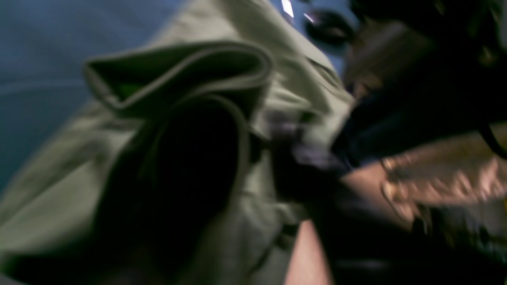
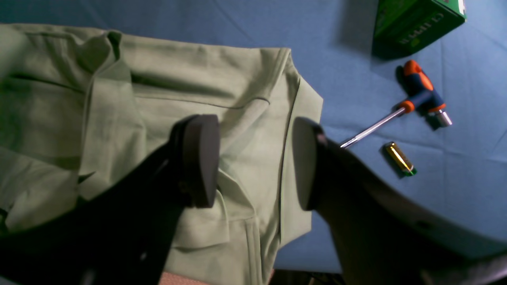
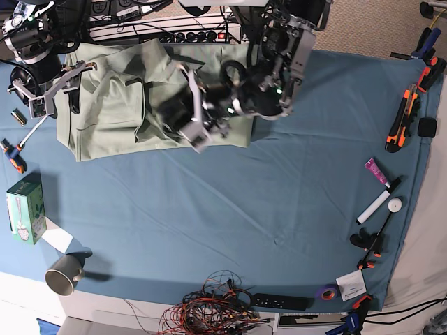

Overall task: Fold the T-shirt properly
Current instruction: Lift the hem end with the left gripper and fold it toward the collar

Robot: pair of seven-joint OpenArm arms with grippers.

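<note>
The T-shirt bunches up into a raised fold at my left gripper, so that gripper should open and grab the layer nearer the T-shirt's end (image 3: 235, 131) before folding it over.
The pale sage-green T-shirt (image 3: 115, 105) lies partly folded at the far left of the blue table cloth (image 3: 279, 188). My left gripper (image 3: 190, 122) is over the shirt's right part. In the blurred left wrist view its dark fingers (image 1: 178, 178) are apart, with a raised fold of the T-shirt (image 1: 190, 67) over the left one. My right gripper (image 2: 251, 162) is open and empty, hovering above the shirt's (image 2: 158, 99) sleeve edge. It shows in the base view (image 3: 47, 94) at the shirt's left side.
An orange-and-blue screwdriver (image 2: 420, 99), a small battery (image 2: 400, 158) and a green box (image 2: 416, 23) lie just beyond the shirt's left edge. A mug (image 3: 63, 273) stands at the front left. Cables (image 3: 216, 307) lie at the front edge, hand tools (image 3: 404, 125) along the right edge.
</note>
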